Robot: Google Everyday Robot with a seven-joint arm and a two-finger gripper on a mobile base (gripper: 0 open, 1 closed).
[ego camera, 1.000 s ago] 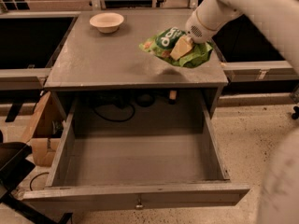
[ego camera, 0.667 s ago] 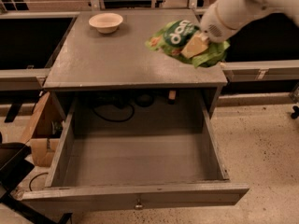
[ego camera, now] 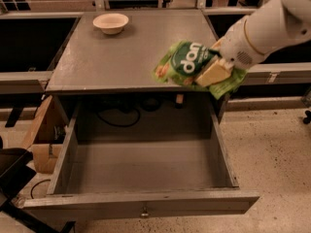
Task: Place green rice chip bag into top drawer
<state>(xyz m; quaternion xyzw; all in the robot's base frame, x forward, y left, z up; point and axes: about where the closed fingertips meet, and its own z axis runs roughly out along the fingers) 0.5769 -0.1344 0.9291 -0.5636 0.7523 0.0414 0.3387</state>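
Observation:
Next, I let go of the green rice chip bag in the back middle of the open top drawer (ego camera: 148,119) with my gripper.
The green rice chip bag (ego camera: 187,62) is held in the air above the front right edge of the grey cabinet top (ego camera: 121,57). My gripper (ego camera: 214,71) comes in from the right on a white arm and is shut on the bag; one cream finger (ego camera: 212,74) lies across the bag's front. The top drawer (ego camera: 141,203) is pulled fully open below, with its front panel and small metal knob (ego camera: 144,211) near the bottom edge. The inside of the drawer holds black cables and a small orange-and-black item at the back. The bag hangs above the drawer's back right corner.
A small cream bowl (ego camera: 111,22) sits at the back left of the cabinet top. Black cables (ego camera: 119,118) lie inside the drawer, at its back. A cardboard box (ego camera: 43,140) stands on the floor at left. A dark object (ego camera: 14,178) is at lower left.
The gripper with the bag has moved above the cabinet top toward the front right edge, now hanging over the open drawer's back right corner.

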